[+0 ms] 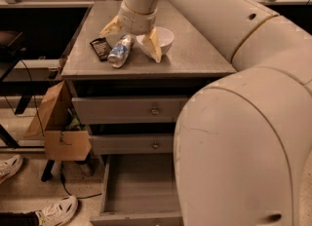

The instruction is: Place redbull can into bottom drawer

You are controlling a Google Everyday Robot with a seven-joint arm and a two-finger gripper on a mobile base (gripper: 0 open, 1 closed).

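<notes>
I should close my gripper on the body of the redbull can [121, 51], lying between the black snack packet and the white bowl.
The redbull can [120, 51] lies on its side on the grey cabinet top [195, 57], left of centre. My gripper [132, 41] hangs just above it, open, with its two yellowish fingers [154, 45] spread to either side of the can and not touching it that I can see. The bottom drawer [139, 186] is pulled open below, a shallow grey box with nothing visible in it. The two knobbed drawers above it are shut.
A flat black snack packet [101, 48] lies just left of the can. A white bowl [160, 40] stands right of it, behind the right finger. My large arm [243, 122] fills the right side. A cardboard box [56, 127] and someone's shoes [53, 211] are at lower left.
</notes>
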